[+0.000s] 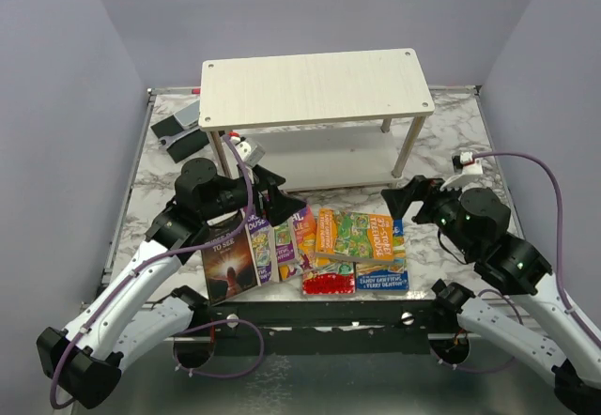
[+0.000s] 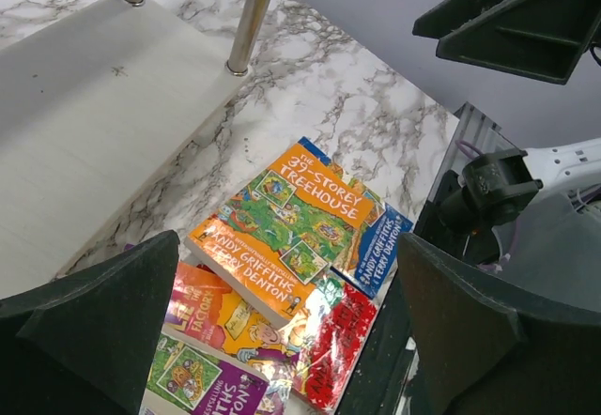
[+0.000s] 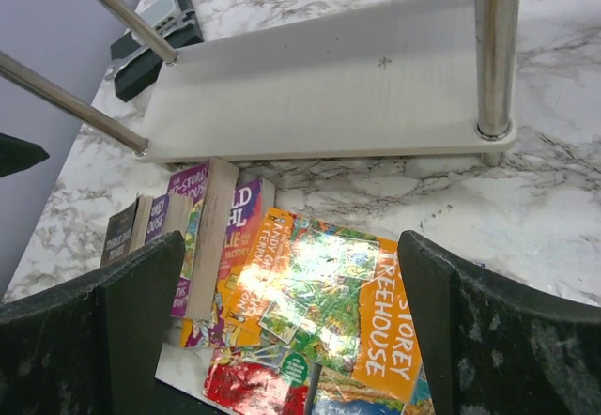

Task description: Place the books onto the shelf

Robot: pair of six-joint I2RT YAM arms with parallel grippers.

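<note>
The left gripper should next move to the orange Treehouse book's short edge [image 1: 319, 233] [image 2: 235, 284] beside the authors' names, opposite the title, and close there.
The books lie in a loose pile at the table's near edge: an orange Treehouse book [image 1: 357, 235] on top of a red one [image 1: 329, 282] and a blue one [image 1: 387, 274]. To its left are a Roald Dahl [image 1: 302, 232], a purple one [image 1: 263, 246] and a dark one [image 1: 230, 260]. The shelf [image 1: 315, 86] stands behind them, both pale boards bare. My left gripper [image 1: 272, 190] hangs open above the pile's left part. My right gripper [image 1: 413, 194] hangs open above its right part. The orange book [image 2: 291, 222] [image 3: 347, 302] shows between both pairs of fingers, untouched.
A flat grey-black device [image 1: 178, 133] lies left of the shelf, by its rear left leg. The shelf's lower board [image 3: 329, 86] and silver front legs [image 2: 249, 21] stand just beyond the books. Grey walls close in the marble table [image 1: 451, 143] on three sides.
</note>
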